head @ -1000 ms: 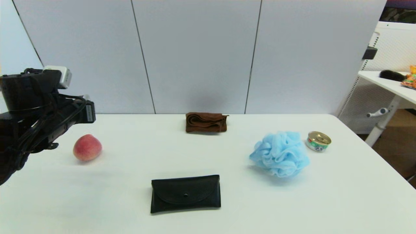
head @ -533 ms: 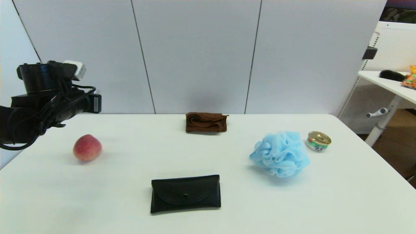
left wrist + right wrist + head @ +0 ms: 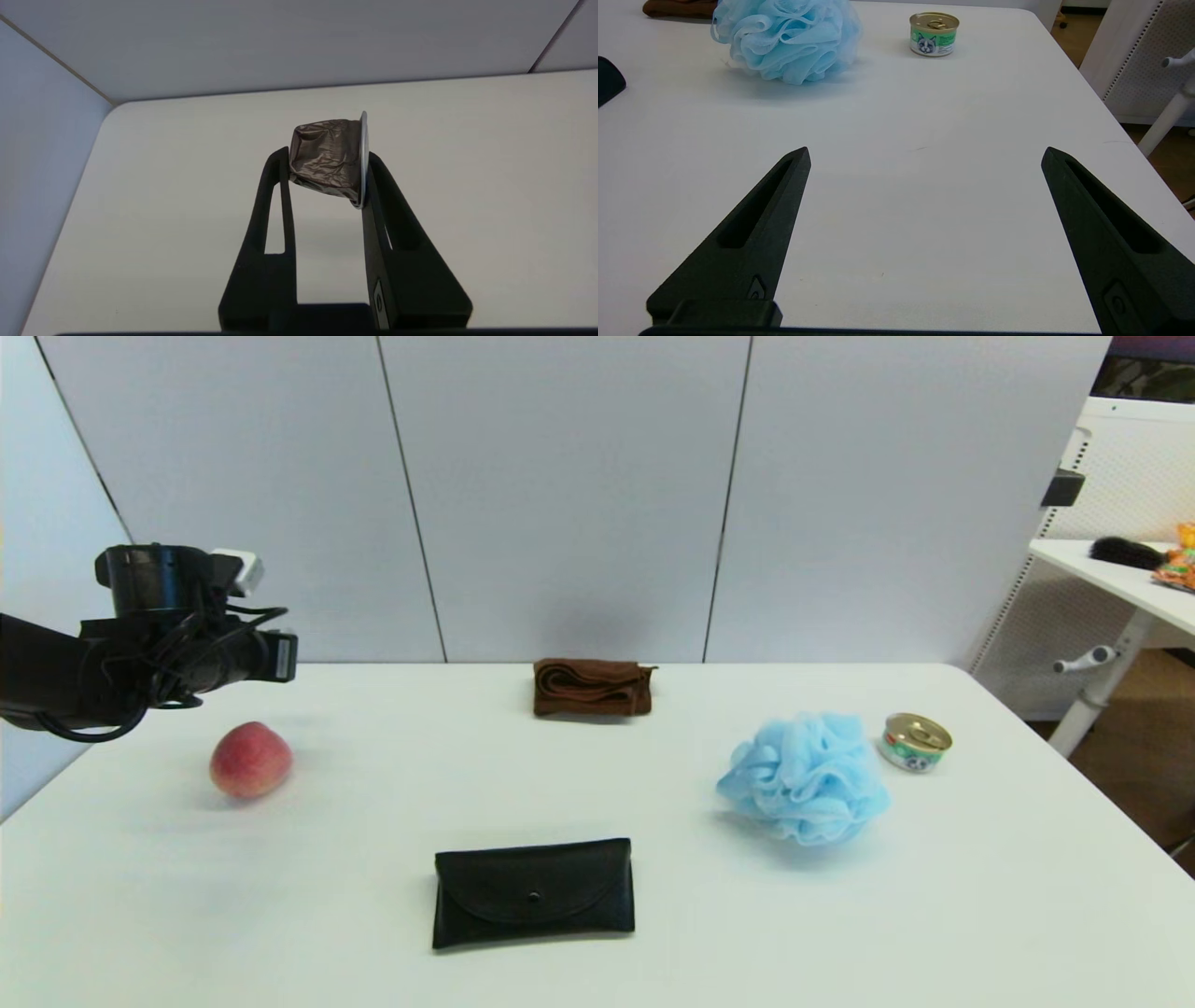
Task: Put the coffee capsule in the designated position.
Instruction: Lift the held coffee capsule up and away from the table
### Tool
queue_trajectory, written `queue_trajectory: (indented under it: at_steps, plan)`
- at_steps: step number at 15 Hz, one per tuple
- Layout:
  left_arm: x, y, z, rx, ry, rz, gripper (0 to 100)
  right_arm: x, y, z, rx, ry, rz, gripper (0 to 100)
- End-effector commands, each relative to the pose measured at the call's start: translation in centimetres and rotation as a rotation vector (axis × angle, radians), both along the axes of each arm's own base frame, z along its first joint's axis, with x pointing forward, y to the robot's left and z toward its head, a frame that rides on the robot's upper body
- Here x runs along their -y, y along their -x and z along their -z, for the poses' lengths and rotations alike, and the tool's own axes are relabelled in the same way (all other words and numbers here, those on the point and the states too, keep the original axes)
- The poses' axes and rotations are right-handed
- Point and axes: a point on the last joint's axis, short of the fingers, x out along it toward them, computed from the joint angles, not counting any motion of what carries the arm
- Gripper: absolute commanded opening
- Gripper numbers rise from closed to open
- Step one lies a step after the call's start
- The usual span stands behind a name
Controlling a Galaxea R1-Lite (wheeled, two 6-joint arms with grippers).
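The coffee capsule, now hanging over bare white tabletop, will go down from my left gripper onto the white tabletop [image 3: 287,717] just behind the peach.
The coffee capsule [image 3: 327,158], a crumpled grey-brown pod with a silvery rim, is pinched sideways between the fingertips of my left gripper [image 3: 323,156]. It hangs in the air over bare white tabletop near the table's far left corner. In the head view the left arm [image 3: 177,653] reaches in from the left, above and behind the peach [image 3: 250,760]; the capsule is hidden there. My right gripper [image 3: 924,154] stands open and empty low over the table's right side. No mark for the designated position shows on the table.
A black pouch [image 3: 533,892] lies front centre and a folded brown cloth [image 3: 592,688] at the back centre. At the right are a blue bath puff [image 3: 805,777] and a gold-lidded tin can [image 3: 915,741]. The table's right edge [image 3: 1120,140] runs near my right gripper.
The left arm has swung away from the camera toward the back left of the table and now sits level above the peach. The objects on the table have not moved.
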Motion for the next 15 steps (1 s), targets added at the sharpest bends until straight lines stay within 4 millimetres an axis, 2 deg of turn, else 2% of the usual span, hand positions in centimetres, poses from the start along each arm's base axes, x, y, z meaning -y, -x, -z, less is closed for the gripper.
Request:
queue_trajectory:
  at_steps: [1, 15]
  plan:
    - [-1.0, -0.5, 1.4, -0.034, 0.01, -0.024, 0, 0.0, 0.0, 0.0, -0.001, 0.001, -0.001, 100]
    - [-1.2, -0.3, 4.1, -0.133, 0.061, -0.047, 0, 0.0, 0.0, 0.0, -0.002, 0.001, -0.001, 100]
